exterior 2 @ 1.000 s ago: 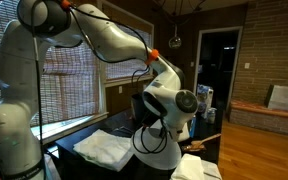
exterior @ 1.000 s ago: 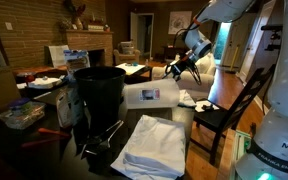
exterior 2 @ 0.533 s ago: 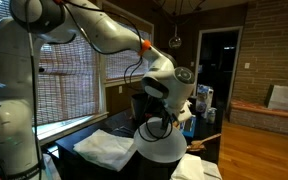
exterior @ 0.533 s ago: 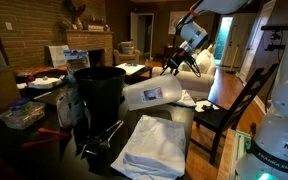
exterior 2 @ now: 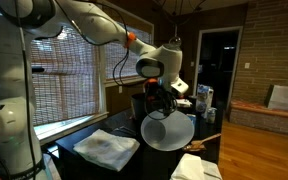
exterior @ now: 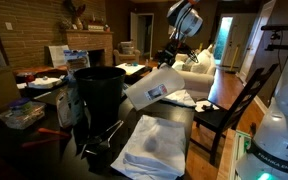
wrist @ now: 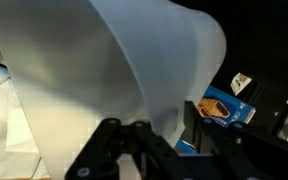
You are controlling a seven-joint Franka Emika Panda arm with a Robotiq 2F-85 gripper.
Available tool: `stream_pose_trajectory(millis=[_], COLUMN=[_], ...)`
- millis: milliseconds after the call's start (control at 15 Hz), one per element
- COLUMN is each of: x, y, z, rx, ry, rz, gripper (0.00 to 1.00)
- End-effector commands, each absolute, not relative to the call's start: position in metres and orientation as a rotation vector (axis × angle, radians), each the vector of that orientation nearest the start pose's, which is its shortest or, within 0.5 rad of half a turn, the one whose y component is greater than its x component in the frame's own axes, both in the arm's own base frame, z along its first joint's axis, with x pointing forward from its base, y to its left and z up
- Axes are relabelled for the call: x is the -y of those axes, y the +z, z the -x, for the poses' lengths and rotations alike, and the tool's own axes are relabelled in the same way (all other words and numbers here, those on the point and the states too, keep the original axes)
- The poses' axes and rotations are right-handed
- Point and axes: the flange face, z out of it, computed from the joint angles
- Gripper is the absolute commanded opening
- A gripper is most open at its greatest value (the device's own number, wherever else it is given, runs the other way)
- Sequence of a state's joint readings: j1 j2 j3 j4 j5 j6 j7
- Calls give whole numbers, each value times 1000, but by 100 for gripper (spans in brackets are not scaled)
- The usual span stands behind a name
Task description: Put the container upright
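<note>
The container, which hangs tilted above the table now, will stand upright on the dark table [exterior: 150, 104] just behind the folded white cloth. My gripper will let go of it there.
The container [exterior: 152, 88] is a white translucent plastic bin with a small bluish label. It hangs tilted above the dark table, its upper end held at the gripper [exterior: 171, 57] and its lower end down beside the black bin. In an exterior view its round end [exterior 2: 167, 131] faces the camera below the gripper [exterior 2: 161, 93]. In the wrist view the container [wrist: 114, 70] fills the frame and its wall sits between my fingers [wrist: 164, 135]. The gripper is shut on the container's wall.
A black round bin [exterior: 99, 92] stands next to the container. A folded white cloth [exterior: 156, 143] lies on the table in front, also in an exterior view [exterior 2: 105, 147]. A wooden chair [exterior: 234, 110] stands beside the table. A blue packet [wrist: 227, 108] lies below.
The gripper has risen and lifted one end of the container, which went from lying flat on the table to hanging tilted.
</note>
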State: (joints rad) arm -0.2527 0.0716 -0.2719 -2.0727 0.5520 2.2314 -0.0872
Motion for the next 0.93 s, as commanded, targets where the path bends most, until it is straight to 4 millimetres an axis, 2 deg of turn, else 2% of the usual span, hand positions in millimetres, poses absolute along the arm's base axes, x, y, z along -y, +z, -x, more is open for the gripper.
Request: stream_pose_trajectory(millis=[0,533,867], x=[258,218,192], y=[428,444,438], z=[-507,-510,-500], rx=[-901,-508,-192], ry=[-378,-471,-495], rz=[2742,3093,3271], gripper=[4,4,4])
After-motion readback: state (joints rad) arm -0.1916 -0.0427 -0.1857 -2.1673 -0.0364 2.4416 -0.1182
